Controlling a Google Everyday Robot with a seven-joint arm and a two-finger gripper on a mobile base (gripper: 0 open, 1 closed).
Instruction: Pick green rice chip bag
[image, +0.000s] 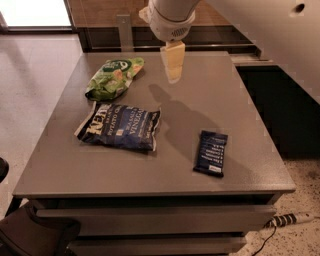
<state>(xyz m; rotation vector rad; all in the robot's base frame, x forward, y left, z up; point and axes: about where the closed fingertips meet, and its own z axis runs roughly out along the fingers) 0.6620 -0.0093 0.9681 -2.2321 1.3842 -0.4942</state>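
Next, my gripper goes to the green rice chip bag's middle (116, 77), between its near and far ends, and closes there.
The green rice chip bag (114, 77) lies flat at the far left of the grey table (210, 95), light green with a dark round logo at its far end. My gripper (173, 65) hangs from the white arm above the far middle of the table, to the right of the bag and above table height. It holds nothing that I can see.
A larger dark blue potato chip bag (121, 126) lies just in front of the green bag. A small dark blue bar packet (211, 153) lies near the front right. A power strip (290, 219) lies on the floor at right. A dark counter stands behind the table.
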